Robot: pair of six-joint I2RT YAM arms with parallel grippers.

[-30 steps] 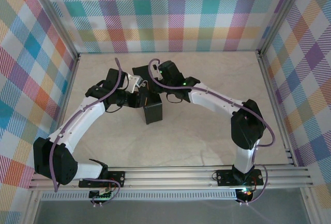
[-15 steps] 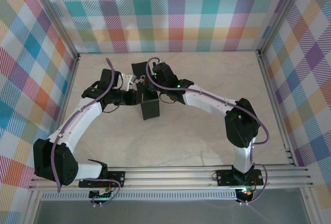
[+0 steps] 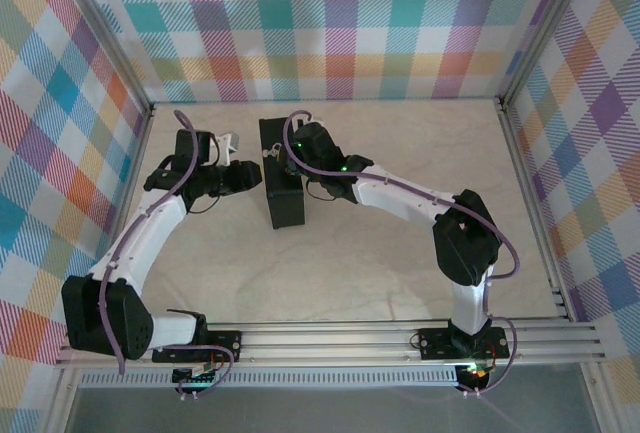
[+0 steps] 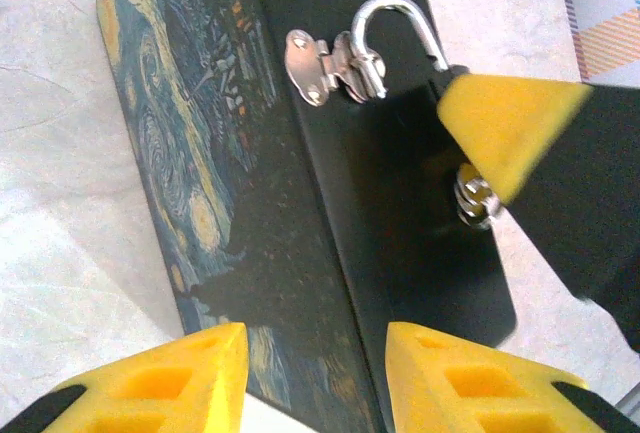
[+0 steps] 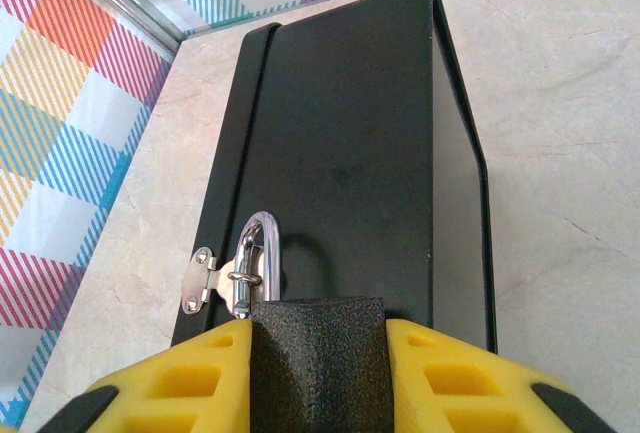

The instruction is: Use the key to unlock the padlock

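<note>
The padlock will go down on the marble-patterned table (image 3: pixel 388 203) under the white forearm behind my right gripper, clear of the black box.
The small dark padlock (image 5: pixel 318 353) sits clamped between the yellow fingers of my right gripper (image 5: pixel 318 328), which is shut on its body. Its silvery shackle (image 5: pixel 258 253) passes through the metal hasp (image 5: pixel 205 278) of the black box (image 5: pixel 350 133). In the left wrist view the shackle (image 4: pixel 400 15) arches over the hasp (image 4: pixel 330 63), and a right finger (image 4: pixel 510 123) covers the padlock body. A silvery piece (image 4: pixel 478 198), possibly the key, sticks out below that finger. My left gripper (image 4: pixel 315 353) is open and holds nothing, a short way back from the box's starry-night lid (image 4: pixel 190 143).
The box (image 3: pixel 285 203) lies mid-table with my right gripper (image 3: pixel 285 158) at its far end and my left gripper (image 3: pixel 250 170) to its left. Plaid walls and an aluminium frame (image 3: pixel 150 113) surround the marble-patterned table (image 3: pixel 400 253).
My left gripper has drawn back leftward from the padlock. My right gripper has moved left and farther with the padlock, and the box has swung with it.
</note>
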